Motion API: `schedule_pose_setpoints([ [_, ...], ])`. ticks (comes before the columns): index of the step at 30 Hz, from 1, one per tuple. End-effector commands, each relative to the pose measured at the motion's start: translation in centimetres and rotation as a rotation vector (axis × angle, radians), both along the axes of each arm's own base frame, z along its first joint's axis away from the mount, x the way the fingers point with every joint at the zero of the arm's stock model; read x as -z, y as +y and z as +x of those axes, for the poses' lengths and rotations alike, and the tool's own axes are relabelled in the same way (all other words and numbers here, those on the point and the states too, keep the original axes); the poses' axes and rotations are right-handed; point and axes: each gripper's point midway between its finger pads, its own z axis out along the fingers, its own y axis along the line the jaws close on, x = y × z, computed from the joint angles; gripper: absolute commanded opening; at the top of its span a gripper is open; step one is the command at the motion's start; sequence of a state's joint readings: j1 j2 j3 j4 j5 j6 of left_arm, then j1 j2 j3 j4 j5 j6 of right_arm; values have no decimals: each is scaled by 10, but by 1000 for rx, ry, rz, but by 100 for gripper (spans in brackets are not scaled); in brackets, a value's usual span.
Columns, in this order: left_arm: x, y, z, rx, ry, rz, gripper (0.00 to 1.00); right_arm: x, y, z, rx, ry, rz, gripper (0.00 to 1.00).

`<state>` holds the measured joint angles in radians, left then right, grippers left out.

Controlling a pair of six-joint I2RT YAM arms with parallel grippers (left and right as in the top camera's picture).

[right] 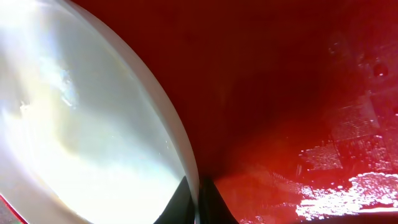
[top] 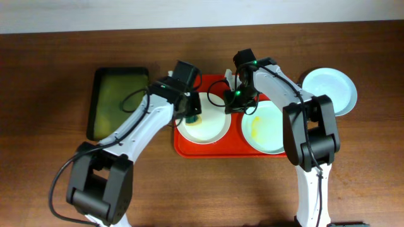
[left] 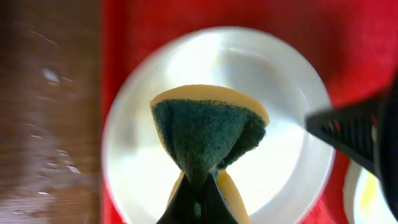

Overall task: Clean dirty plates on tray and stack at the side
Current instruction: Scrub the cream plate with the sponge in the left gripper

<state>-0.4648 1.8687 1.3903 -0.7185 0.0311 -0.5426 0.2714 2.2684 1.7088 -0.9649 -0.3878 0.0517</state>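
Note:
The robot's right hand needs to release the cream-white plate on top of the mint-green plate (top: 329,91) that lies on the wooden table.
The red tray (top: 189,146) holds a cream-white plate (top: 211,129) on its left and a mint-green plate (top: 268,129) with a yellow smear on its right. A second mint-green plate (top: 329,88) lies on the table to the right of the tray. My left gripper (top: 191,113) is shut on a yellow sponge with a green scouring face (left: 208,134) and holds it over the cream plate (left: 280,87). My right gripper (top: 233,106) is shut on that plate's rim (right: 186,155), with one finger on each side, over the wet red tray (right: 298,93).
A smaller dark green tray (top: 118,101) lies on the wooden table left of the red tray. The two arms stand close together over the red tray's back half.

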Motion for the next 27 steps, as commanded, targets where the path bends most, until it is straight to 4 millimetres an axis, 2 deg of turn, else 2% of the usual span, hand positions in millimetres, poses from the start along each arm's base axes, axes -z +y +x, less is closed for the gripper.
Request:
schedule_pose_setpoints([
  [1, 36, -11, -22, 41, 93, 32, 0, 20, -12, -6, 8, 25, -77, 4],
  [6, 78, 26, -31, 1, 132, 252, 0, 21, -15, -6, 8, 20, -94, 4],
  [9, 77, 54, -27, -33, 94, 404, 0, 21, -15, -6, 8, 20, -94, 4],
  [11, 68, 67, -22, -53, 54, 481, 0, 21, -15, -6, 8, 20, -94, 4],
  [14, 41, 82, -11, -98, -14, 526, 0, 21, -15, -7, 8, 24, -95, 4],
  [18, -14, 88, 0, -232, -115, 415, 0, 11, -14, -5, 8, 14, -89, 4],
  [20, -35, 89, -1, -255, -145, 351, 0, -7, -12, 4, 5, -23, -83, 4],
  [22, -72, 105, -6, -303, -193, 292, 0, -50, -10, 19, -16, -129, -74, 4],
  [23, -81, 113, -9, -321, -202, 287, 0, -64, -12, 24, -14, -166, -96, 4],
  [25, -96, 138, -19, -372, -195, 291, 0, -99, -27, 34, -6, -275, -221, 4],
  [27, -100, 162, -32, -413, -157, 317, 0, -142, -46, 41, -17, -422, -426, 4],
])
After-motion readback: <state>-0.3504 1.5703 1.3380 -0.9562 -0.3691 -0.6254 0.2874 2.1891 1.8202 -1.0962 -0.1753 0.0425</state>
